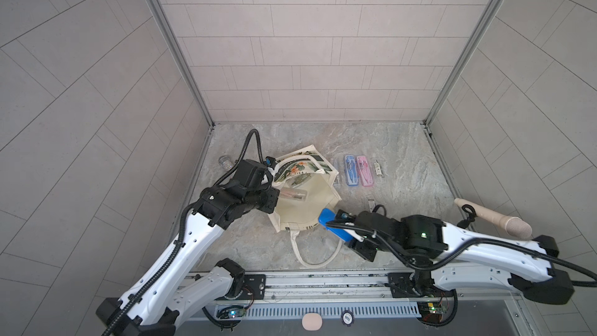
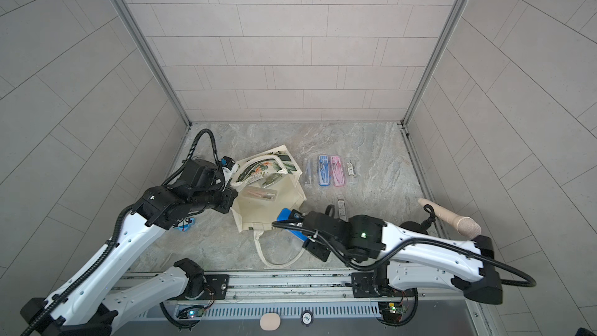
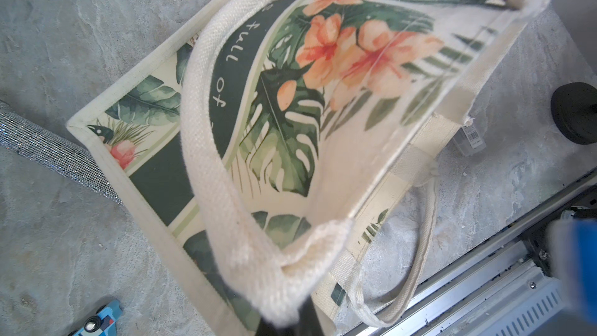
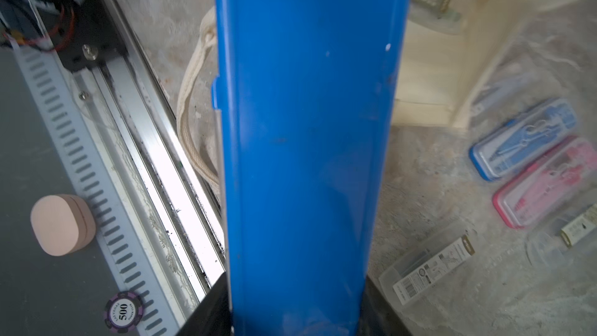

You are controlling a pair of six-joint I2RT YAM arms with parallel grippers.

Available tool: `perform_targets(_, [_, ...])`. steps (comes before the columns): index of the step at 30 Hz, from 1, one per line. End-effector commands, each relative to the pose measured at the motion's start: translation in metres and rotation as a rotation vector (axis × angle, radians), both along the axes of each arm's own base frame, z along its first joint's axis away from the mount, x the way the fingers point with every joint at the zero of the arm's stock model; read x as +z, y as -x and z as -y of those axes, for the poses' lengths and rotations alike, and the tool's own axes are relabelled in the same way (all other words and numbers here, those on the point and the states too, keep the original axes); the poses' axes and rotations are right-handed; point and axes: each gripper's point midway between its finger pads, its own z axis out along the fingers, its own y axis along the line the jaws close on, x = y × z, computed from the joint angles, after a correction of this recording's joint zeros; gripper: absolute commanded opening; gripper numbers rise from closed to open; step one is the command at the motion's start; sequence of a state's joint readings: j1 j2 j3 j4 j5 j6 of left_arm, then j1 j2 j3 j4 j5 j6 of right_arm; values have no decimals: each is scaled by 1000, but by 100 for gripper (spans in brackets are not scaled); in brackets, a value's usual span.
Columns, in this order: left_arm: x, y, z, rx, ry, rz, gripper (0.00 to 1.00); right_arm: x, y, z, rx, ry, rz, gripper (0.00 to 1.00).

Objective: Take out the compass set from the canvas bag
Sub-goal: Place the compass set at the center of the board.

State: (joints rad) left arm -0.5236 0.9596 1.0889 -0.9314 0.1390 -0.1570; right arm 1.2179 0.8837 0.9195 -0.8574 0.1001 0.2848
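Next, my right gripper sets the blue compass set case down between the bag and the clear case nearest the rail point(image 1: 359, 213) point(image 4: 395, 216).
The cream canvas bag point(image 1: 307, 208) point(image 2: 268, 214) lies on the marble table with its mouth held open. My left gripper point(image 3: 287, 321) is shut on one loop handle point(image 3: 210, 124) at the bag's left rim, and the leaf-and-flower panel point(image 3: 323, 59) hangs below it. My right gripper point(image 4: 295, 318) point(image 1: 347, 223) is shut on a blue compass set case point(image 4: 310, 124) point(image 1: 334, 226) point(image 2: 292, 223), held just right of the bag's mouth. Two clear cases point(image 1: 292, 193) point(image 1: 298, 180) lie inside the bag.
Blue point(image 1: 349, 169), pink point(image 1: 364, 170) and clear cases point(image 1: 378, 168) point(image 1: 371, 203) lie in a row right of the bag. A beige microphone point(image 1: 494, 219) sits far right, a glittery item point(image 1: 225, 163) far left, a toy car point(image 3: 100, 318) by the left arm. The metal rail point(image 1: 323, 281) runs along the front.
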Motion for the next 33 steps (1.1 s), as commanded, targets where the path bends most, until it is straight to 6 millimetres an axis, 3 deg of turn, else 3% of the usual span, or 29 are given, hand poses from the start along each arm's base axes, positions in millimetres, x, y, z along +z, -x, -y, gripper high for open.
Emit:
perform_targets(1, [15, -4, 5, -10, 40, 42, 0, 2, -19, 46, -289, -115, -10, 44])
perform_targets(5, [14, -3, 6, -13, 43, 39, 0, -20, -37, 80, -567, -238, -184, 42])
perform_targets(9, [15, -2, 6, -15, 42, 40, 0, -50, -56, 54, -608, -397, -439, 41])
perform_targets(14, [16, -1, 4, -13, 41, 47, 0, -72, -83, 41, -676, -357, -489, 45])
perform_targets(20, [14, 0, 4, -13, 43, 48, 0, -108, -99, 38, -783, -195, -556, 51])
perform_targets(27, [15, 5, 3, -16, 53, 49, 0, -119, -112, 50, -861, -131, -506, 58])
perform_targets(30, [15, 6, 2, -16, 54, 51, 0, -124, -110, 56, -886, -100, -506, 72])
perform_targets(33, [14, 7, 2, -18, 57, 50, 0, -125, -110, 57, -881, -84, -508, 75])
